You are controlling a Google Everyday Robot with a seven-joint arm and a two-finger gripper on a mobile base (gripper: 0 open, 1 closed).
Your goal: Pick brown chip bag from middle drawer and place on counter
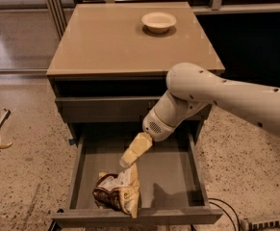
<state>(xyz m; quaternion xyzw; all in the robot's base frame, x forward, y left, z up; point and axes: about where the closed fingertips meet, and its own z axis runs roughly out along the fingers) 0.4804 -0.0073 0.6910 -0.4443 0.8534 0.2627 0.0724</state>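
The brown chip bag's back end (120, 178) lies deeper inside the middle drawer. My gripper will move down to it and close there.
The brown chip bag (118, 192) lies crumpled at the front left of the open middle drawer (178, 172), dark brown with cream panels. My gripper (126, 162) hangs from the white arm that reaches in from the right, pointing down and left, its tip just above the bag's upper edge. Whether it touches the bag I cannot tell. The tan counter (115, 37) tops the grey cabinet above the drawer.
A round cream bowl (159, 21) stands at the back right of the counter. A shut grey drawer front (106, 109) sits above the open drawer. Speckled floor surrounds the cabinet, with cables at the bottom right (231, 211).
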